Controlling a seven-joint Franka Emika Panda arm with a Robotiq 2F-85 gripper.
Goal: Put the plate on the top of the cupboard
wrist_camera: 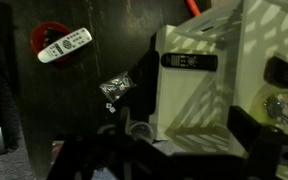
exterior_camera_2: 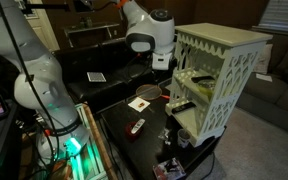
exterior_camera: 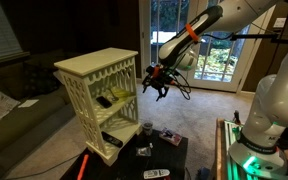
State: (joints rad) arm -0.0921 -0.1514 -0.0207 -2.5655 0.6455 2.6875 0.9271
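Observation:
The robot's gripper will next move to the yellow-green plate's front edge (exterior_camera: 124,97) (wrist_camera: 261,110), at the open front of the cupboard's middle shelf, and close there.
The cream lattice-sided cupboard (exterior_camera: 96,95) stands on a low black table and shows in both exterior views (exterior_camera_2: 219,80); its top is bare. The yellow-green plate (wrist_camera: 277,106) shows at the right edge of the wrist view, partly cut off, and appears to lie on the middle shelf (exterior_camera: 122,95). My gripper (exterior_camera: 156,80) hangs at the cupboard's open front at middle-shelf height (exterior_camera_2: 170,84). Its dark fingers (wrist_camera: 184,135) are spread apart and hold nothing. A dark remote-like object (wrist_camera: 189,62) lies on the bottom shelf.
On the black table (exterior_camera_2: 119,120) lie a white remote on a red dish (wrist_camera: 59,42), a small plastic bag (wrist_camera: 116,88), a cup (exterior_camera: 146,128) and a red-black item (exterior_camera_2: 136,127). A couch (exterior_camera: 9,105) is behind the cupboard. A glass door (exterior_camera: 199,45) is at the back.

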